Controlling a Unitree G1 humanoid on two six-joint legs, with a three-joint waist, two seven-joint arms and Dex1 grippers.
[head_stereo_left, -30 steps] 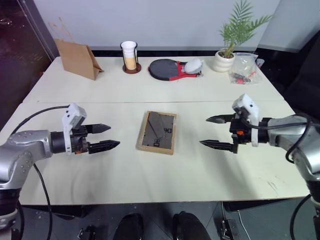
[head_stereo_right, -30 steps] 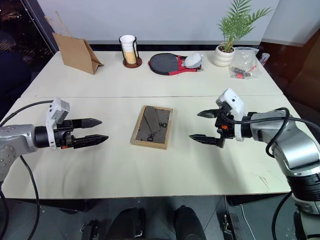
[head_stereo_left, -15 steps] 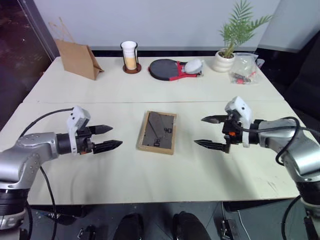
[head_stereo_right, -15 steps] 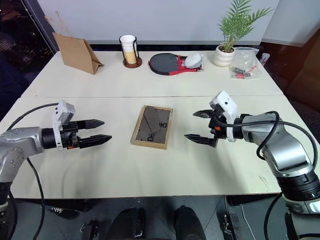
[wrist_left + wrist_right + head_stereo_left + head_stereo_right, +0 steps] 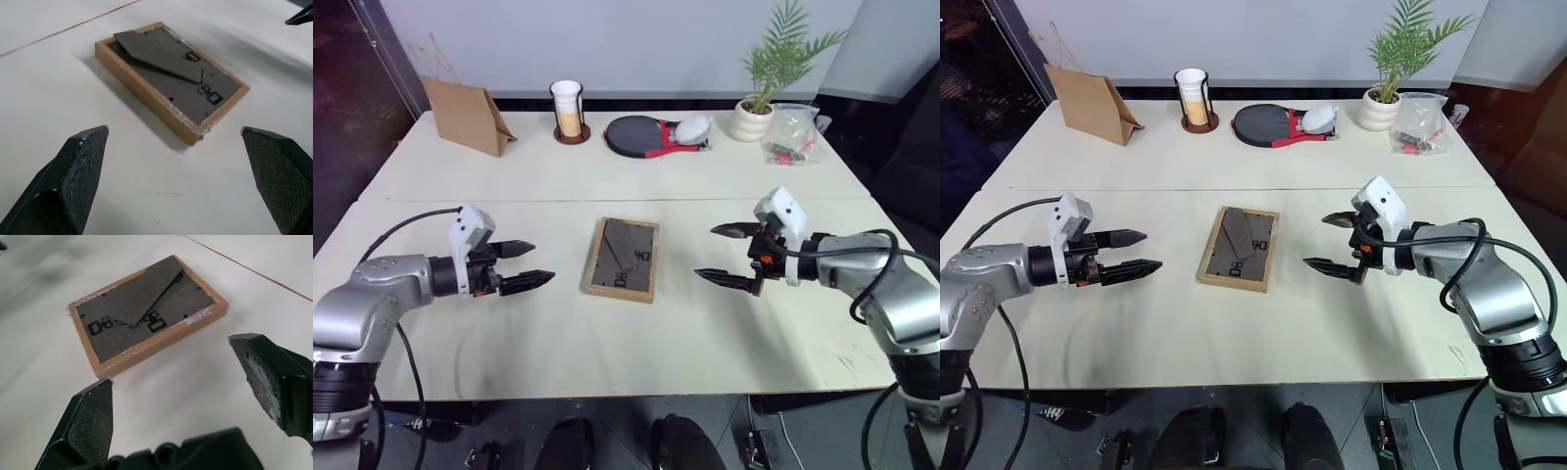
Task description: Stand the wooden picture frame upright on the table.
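The stand flap is lying against the back of the picture frame, so the left gripper should grip the picture frame's near corner (image 5: 1204, 277) while the right gripper opens the stand flap.
The wooden picture frame (image 5: 623, 258) lies flat, face down, on the table (image 5: 607, 333) near its middle, its dark grey back and stand flap turned up. It appears again as the frame (image 5: 171, 81) in the left wrist view and the frame (image 5: 146, 318) in the right wrist view. My left gripper (image 5: 534, 264) hovers to the left of it, open, fingers pointing at it, with a gap of bare table between. On the other side my right gripper (image 5: 722, 255) is open too, a little short of the frame's right edge. Neither touches it.
Along the far edge stand a brown paper bag (image 5: 465, 116), a cup in a holder (image 5: 568, 111), a table tennis paddle (image 5: 641, 136) with a pale object on it, a potted plant (image 5: 759, 103) and a plastic bag (image 5: 793, 137). A seam (image 5: 607, 200) crosses the tabletop.
Both grippers have edged inward toward the frame, the left from the left side and the right from the right. The frame has not moved.
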